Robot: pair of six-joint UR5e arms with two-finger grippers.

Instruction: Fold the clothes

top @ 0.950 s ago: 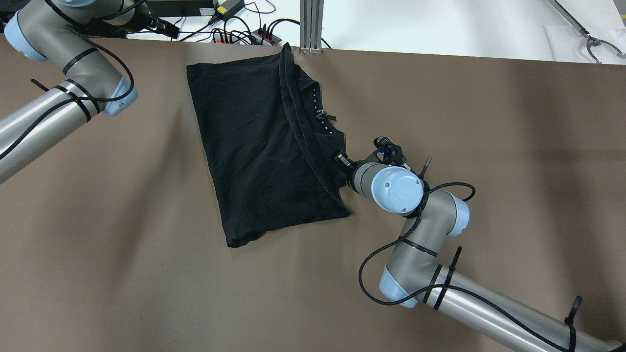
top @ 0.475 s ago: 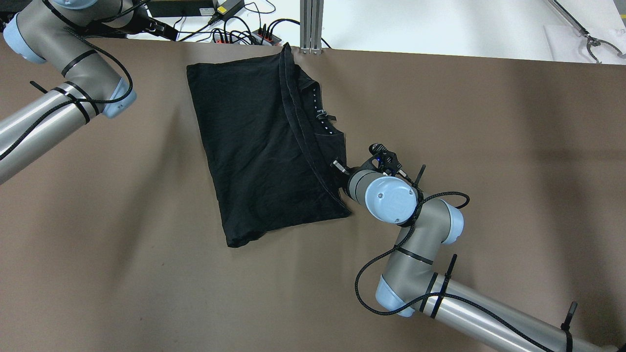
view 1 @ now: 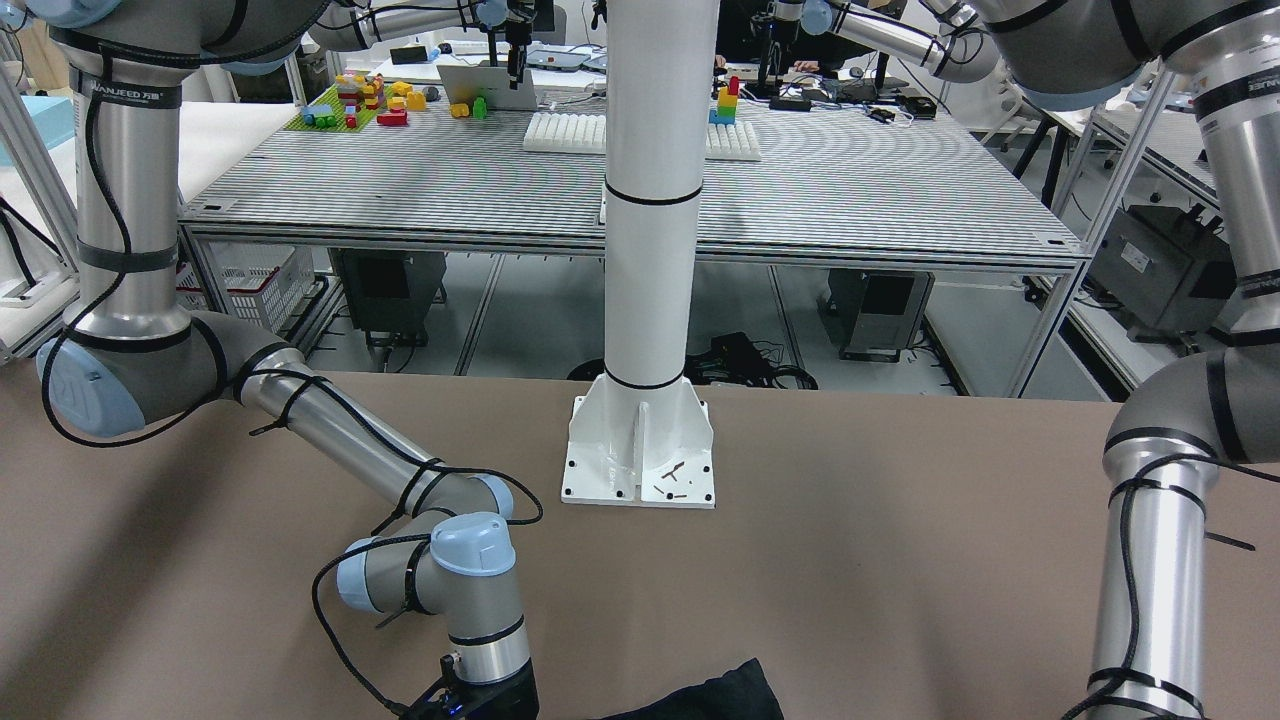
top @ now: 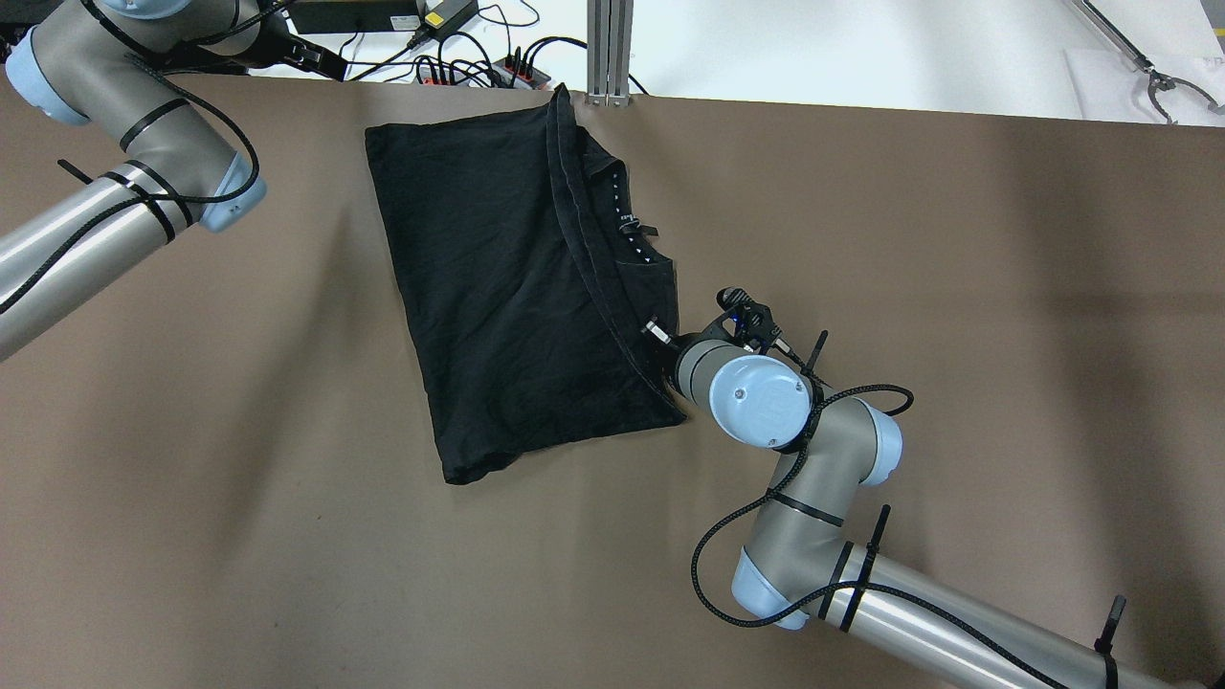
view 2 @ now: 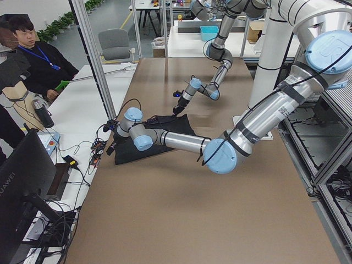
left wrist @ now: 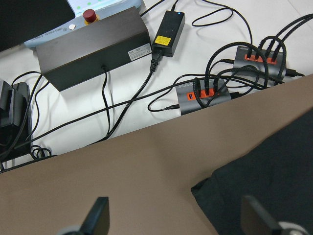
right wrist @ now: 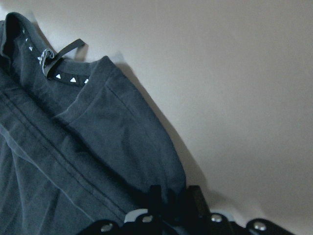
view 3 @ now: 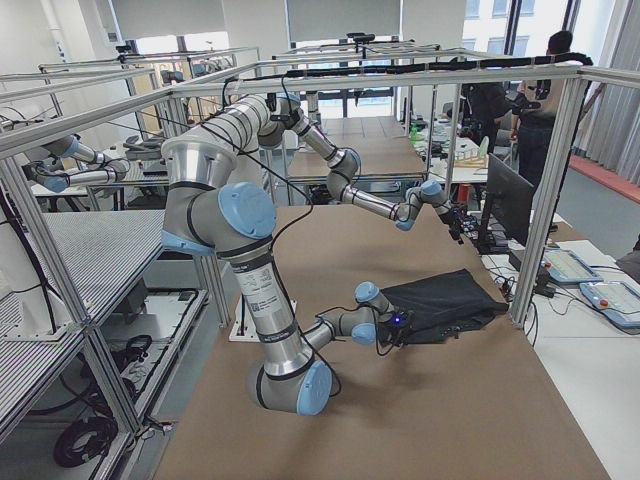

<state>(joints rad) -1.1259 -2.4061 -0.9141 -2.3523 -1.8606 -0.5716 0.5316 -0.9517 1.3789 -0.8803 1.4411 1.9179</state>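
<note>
Next, I release the black garment's edge with my right gripper on the brown table (view 1: pixel 489 640) near the white pillar's base plate.
The clothes (top: pixel 507 287) are one black garment lying partly folded at the far middle of the brown table, with a hemmed flap and neck label along its right side. My right gripper (top: pixel 658 337) sits at the garment's right edge. In the right wrist view its fingers (right wrist: pixel 155 196) stand apart, with the dark fabric (right wrist: pixel 98 147) between them but not yet pinched. My left gripper (left wrist: pixel 176 220) is open and hovers over the table's far edge, with the garment's far left corner (left wrist: pixel 264 186) below its right finger. A corner of the clothes (view 1: pixel 715 695) shows at the bottom of the front-facing view.
Power strips (left wrist: pixel 205 95), cables and a black box (left wrist: pixel 93 49) lie beyond the far table edge. An aluminium post (top: pixel 610 48) stands at that edge beside the garment. The white pillar's base plate (view 1: pixel 640 455) is bolted to the table. A person (view 2: pixel 33 55) sits past the far edge.
My right arm's wrist has shifted a little left and toward the near edge, keeping the gripper at the garment's right edge. The left arm and the garment have barely moved.
</note>
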